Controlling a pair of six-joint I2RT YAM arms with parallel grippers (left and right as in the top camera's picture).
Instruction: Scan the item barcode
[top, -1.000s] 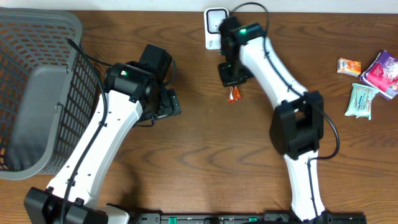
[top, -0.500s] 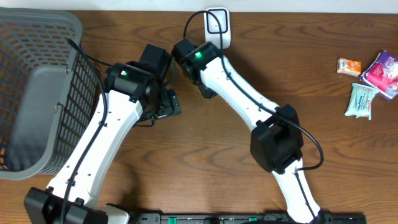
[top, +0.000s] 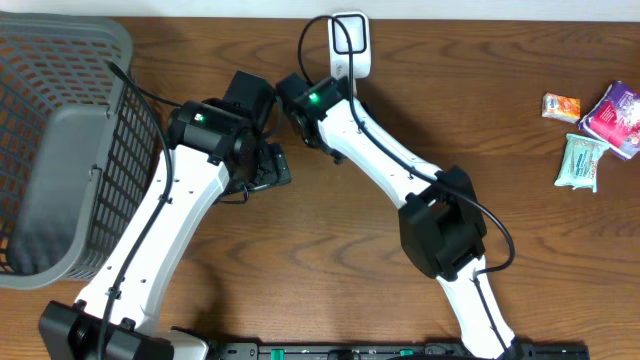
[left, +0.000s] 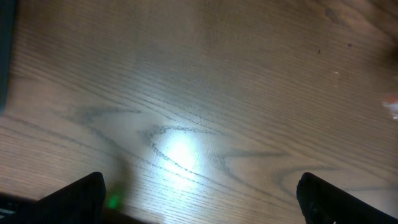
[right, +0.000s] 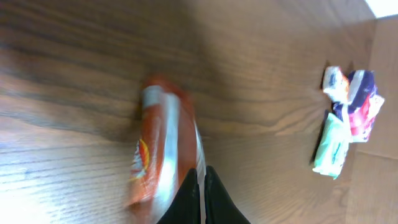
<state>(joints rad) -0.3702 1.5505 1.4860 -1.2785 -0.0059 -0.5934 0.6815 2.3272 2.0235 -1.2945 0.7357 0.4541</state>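
Note:
My right gripper is closed at the side edge of the orange and silver packet, so it needs to open and grab the packet around its middle (right: 148, 210) before showing it to the scanner.
In the right wrist view my right gripper (right: 202, 171) is shut on the edge of an orange and silver packet (right: 163, 149), which hangs blurred above the wood. Overhead, the right arm's wrist (top: 312, 100) reaches left, close beside the left arm, and covers the packet. A white scanner (top: 350, 45) stands at the table's back edge, just right of that wrist. My left gripper (top: 270, 165) is wide open, and its dark fingertips (left: 87, 193) frame only bare wood.
A large grey mesh basket (top: 60, 150) fills the left side. Three other packets lie at the far right: a green one (top: 582, 160), an orange one (top: 560, 106) and a purple one (top: 615, 115). A cable loops from the right arm's wrist.
The right arm has swung left from below the scanner, carrying the orange packet over beside the left arm. The left arm has not moved.

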